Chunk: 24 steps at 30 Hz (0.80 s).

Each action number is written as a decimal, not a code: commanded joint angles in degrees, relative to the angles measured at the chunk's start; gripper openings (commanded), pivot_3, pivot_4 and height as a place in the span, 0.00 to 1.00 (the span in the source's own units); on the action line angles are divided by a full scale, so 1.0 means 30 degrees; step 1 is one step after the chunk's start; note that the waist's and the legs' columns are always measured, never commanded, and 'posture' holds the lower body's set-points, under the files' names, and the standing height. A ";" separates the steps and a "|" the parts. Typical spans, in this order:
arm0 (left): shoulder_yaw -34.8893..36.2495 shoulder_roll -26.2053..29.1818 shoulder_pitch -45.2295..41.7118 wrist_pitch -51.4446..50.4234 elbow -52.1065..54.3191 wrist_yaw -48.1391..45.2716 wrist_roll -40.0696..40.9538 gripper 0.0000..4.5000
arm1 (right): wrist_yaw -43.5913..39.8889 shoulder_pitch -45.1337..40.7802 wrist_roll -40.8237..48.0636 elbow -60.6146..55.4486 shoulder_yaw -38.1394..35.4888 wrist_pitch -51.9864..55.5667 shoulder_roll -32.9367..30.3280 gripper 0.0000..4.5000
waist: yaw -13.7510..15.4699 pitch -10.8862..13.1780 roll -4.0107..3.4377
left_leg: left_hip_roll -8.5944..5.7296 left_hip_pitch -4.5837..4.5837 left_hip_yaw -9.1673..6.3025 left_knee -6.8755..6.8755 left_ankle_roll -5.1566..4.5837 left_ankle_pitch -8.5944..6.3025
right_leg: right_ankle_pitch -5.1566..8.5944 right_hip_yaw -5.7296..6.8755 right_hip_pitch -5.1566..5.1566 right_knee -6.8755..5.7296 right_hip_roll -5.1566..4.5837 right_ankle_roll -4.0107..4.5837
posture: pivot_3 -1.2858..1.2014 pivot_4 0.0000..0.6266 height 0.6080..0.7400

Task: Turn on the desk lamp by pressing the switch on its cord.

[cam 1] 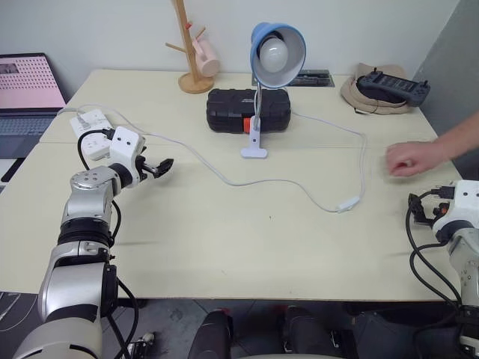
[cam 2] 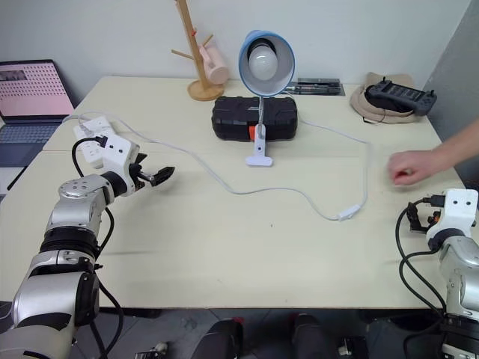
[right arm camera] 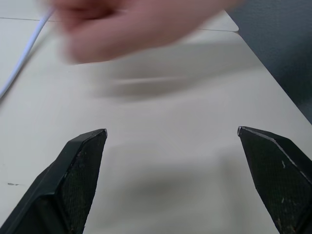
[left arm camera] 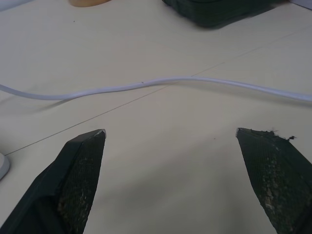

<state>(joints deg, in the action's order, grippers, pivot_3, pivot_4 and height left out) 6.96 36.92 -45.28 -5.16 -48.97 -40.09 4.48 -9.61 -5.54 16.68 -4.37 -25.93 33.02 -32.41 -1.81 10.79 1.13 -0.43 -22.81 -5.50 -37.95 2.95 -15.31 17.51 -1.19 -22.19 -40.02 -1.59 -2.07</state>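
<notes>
The robot's right gripper should close on the end of the white switch [cam 1: 356, 200] nearest to it, where the cord leads back toward the desk lamp.
The desk lamp [cam 1: 276, 49], with a blue shade and white bulb, stands at the table's middle back and is unlit. Its thin white cord [cam 1: 224, 178] snakes across the table, and the small white switch [cam 1: 346, 203] lies on it right of centre. My left gripper [cam 1: 165, 166] hovers open over the left side of the table. In the left wrist view a stretch of the cord [left arm camera: 146, 86] lies just ahead of its fingers. My right gripper [right arm camera: 171, 130] is open near the right edge, well to the right of the switch, with nothing between its fingers.
A person's hand [cam 1: 412, 158] moves above the table at the right, just ahead of my right gripper. Behind the lamp sits a black case [cam 1: 247, 110]. A wooden mug tree [cam 1: 193, 52], a white power strip [cam 1: 90, 127], a laptop [cam 1: 26, 90] and a controller on a hat [cam 1: 389, 86] line the edges.
</notes>
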 commanded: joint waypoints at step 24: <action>-0.0920 0.0000 -0.0184 -0.0191 0.2562 -0.3003 0.0180 0.99 | -0.0779 0.1224 -0.0022 -0.2484 -0.0669 0.0706 -0.0770 1.00 | 0.0015 0.0000 0.0000 | 0.0001 -0.0007 -0.0003 0.0001 0.0000 0.0000 | 0.0000 0.0001 0.0000 -0.0001 0.0004 0.0000 | 0.52 0.24 1.00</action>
<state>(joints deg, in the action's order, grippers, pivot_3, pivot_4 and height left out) 4.73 36.74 -45.24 -5.78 -44.87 -47.34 4.64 -10.89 -2.43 16.69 -8.34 -26.29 34.95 -33.17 -1.76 10.79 1.12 -0.43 -22.84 -5.52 -37.95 2.95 -15.31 17.51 -1.18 -22.19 -40.02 -1.58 -2.07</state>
